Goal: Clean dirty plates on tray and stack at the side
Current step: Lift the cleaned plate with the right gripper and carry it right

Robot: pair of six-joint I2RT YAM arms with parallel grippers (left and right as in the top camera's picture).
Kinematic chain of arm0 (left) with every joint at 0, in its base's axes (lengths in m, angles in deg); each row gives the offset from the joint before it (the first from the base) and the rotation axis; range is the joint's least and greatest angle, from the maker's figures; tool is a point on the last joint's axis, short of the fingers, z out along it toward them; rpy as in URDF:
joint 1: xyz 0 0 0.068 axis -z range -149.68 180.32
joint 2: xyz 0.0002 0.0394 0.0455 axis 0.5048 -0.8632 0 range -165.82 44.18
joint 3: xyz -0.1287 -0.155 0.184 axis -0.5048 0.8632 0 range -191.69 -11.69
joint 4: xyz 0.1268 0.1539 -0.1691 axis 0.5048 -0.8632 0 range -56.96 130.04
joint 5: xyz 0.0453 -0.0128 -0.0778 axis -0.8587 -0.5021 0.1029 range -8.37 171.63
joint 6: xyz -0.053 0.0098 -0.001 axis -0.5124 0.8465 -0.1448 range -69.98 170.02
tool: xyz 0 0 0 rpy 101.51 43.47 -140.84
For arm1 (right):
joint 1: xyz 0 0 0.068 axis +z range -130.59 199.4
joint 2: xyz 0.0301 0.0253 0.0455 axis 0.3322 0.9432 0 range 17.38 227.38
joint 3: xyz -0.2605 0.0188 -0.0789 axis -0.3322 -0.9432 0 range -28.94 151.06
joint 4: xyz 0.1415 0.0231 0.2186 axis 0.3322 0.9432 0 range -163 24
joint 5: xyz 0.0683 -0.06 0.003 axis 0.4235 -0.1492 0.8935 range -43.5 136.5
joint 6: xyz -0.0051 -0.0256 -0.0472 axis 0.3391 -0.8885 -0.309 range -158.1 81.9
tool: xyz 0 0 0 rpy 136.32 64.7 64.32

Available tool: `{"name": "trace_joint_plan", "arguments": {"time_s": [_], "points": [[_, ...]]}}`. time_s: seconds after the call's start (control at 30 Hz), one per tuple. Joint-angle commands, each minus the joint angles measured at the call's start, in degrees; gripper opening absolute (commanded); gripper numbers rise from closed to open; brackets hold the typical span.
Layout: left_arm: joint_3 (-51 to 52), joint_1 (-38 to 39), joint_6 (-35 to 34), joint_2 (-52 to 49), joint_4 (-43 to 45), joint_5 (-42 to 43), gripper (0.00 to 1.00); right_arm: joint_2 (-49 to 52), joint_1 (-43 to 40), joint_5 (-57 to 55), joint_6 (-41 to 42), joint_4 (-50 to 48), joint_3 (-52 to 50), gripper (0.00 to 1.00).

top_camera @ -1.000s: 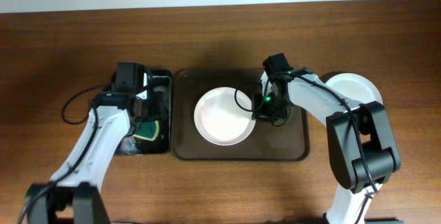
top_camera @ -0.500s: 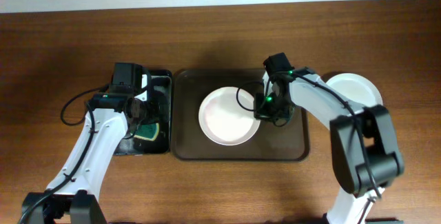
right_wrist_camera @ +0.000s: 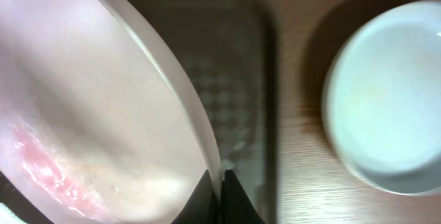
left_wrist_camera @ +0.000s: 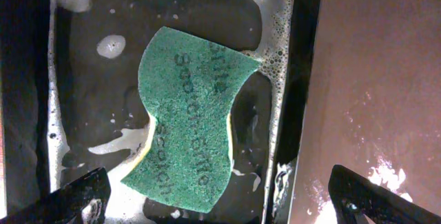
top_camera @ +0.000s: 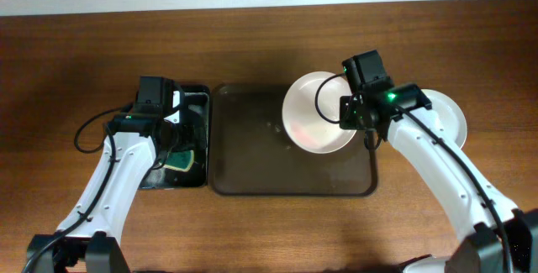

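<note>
I should use my right gripper to set the pinkish-white plate, now lifted over the dark brown tray, down on top of the white plate (top_camera: pixel 429 123) (right_wrist_camera: pixel 412 98) next to the brown tray.
My right gripper (top_camera: pixel 346 112) is shut on the rim of the pinkish-white plate (top_camera: pixel 315 112) and holds it lifted over the right part of the dark brown tray (top_camera: pixel 252 172). In the right wrist view the plate (right_wrist_camera: pixel 89 107) fills the left side, with a faint pink smear near its lower edge, and the fingers (right_wrist_camera: pixel 222 182) pinch its rim. A white plate (top_camera: pixel 445 115) lies on the table to the right of the tray; it also shows in the right wrist view (right_wrist_camera: pixel 389 100). My left gripper (left_wrist_camera: pixel 220 196) is open above a green sponge (left_wrist_camera: pixel 196 114). The white plate looks pale green in the right wrist view.
The sponge lies in soapy water in a narrow black tray (top_camera: pixel 202 97) left of the brown tray. The brown tray's wet floor (left_wrist_camera: pixel 372 79) shows at the right of the left wrist view. Bare wooden table surrounds both trays.
My right gripper has lifted the pinkish-white plate off the tray's middle and carried it up and to the right. The left arm has not moved.
</note>
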Motion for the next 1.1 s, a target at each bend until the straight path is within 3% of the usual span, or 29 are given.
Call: {"name": "trace_joint_plan", "arguments": {"time_s": [0.0, 0.17, 0.53, 1.07], "points": [[-0.50, -0.13, 0.31, 0.33, 0.13, 0.63, 1.00, -2.27, 4.13, -12.74, -0.59, -0.02, 0.92, 0.04], [-0.50, -0.13, 0.31, 0.33, 0.11, 0.63, 1.00, -2.25, 12.17, -30.10, -0.57, -0.20, 0.92, 0.04], [-0.50, -0.13, 0.31, 0.33, 0.11, 0.63, 1.00, -2.08, 25.20, -53.24, -0.55, -0.98, 0.90, 0.04], [-0.50, -0.13, 0.31, 0.33, 0.11, 0.61, 1.00, -2.08, 26.16, -55.19, -0.42, -2.64, 0.90, 0.04]]}}
